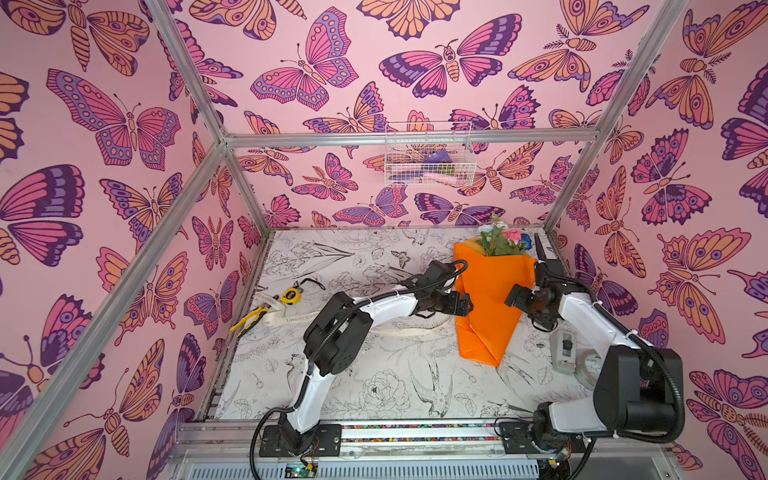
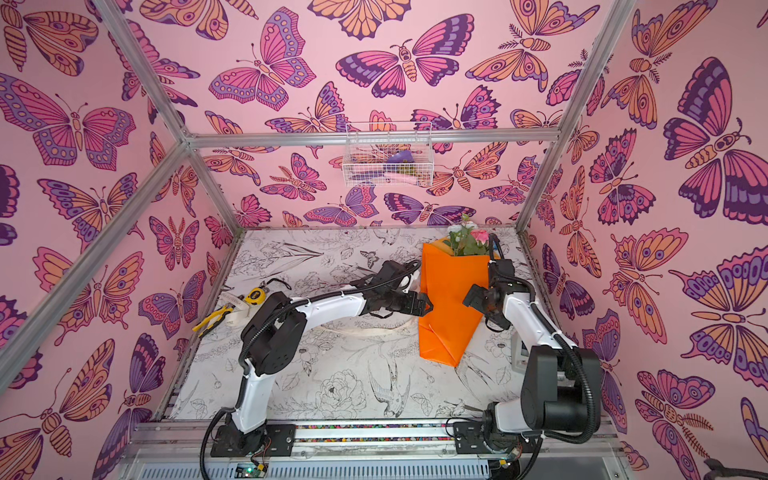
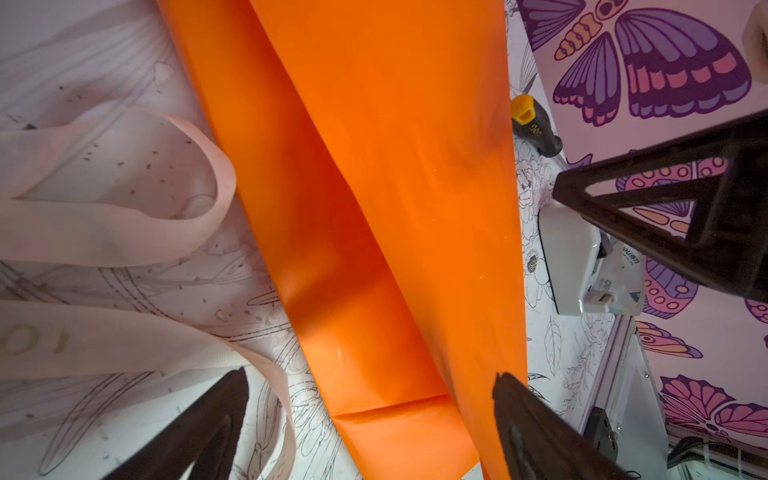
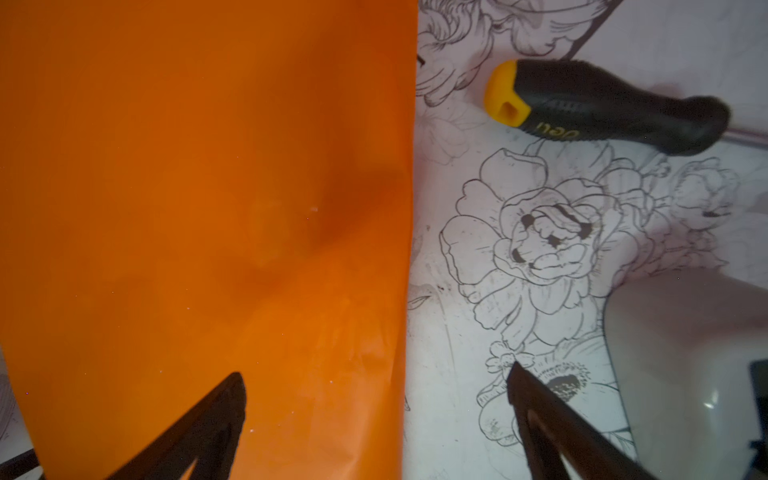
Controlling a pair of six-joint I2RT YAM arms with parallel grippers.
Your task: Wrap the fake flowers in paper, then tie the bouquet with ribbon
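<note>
The robot's right gripper should close around the middle of the orange cone (image 1: 488, 301) (image 4: 212, 340), between the blooms and the cone's narrow end, gathering the wrapping paper there.
The bouquet of fake flowers (image 1: 500, 241) (image 2: 467, 242) lies at the back right of the table, its pink, white and blue blooms sticking out of a cone of orange wrapping paper (image 1: 488, 299) (image 2: 451, 303). My left gripper (image 1: 465, 305) (image 3: 372, 374) is open at the cone's left edge, and the folded paper (image 3: 374, 208) shows between its fingers. At the cone's right edge my right gripper (image 1: 525, 307) (image 4: 376, 370) is open. One of its fingers is over the paper (image 4: 208, 208), the other over the table. Neither holds anything.
A cream ribbon (image 1: 409, 332) (image 3: 124, 232) trails across the table left of the cone, under the left arm. A screwdriver (image 4: 602, 108) and a white tape dispenser (image 1: 565, 349) lie right of the cone. Pliers (image 1: 251, 318) and a tape measure (image 1: 290, 295) sit far left. A wire basket (image 1: 428, 156) hangs on the back wall.
</note>
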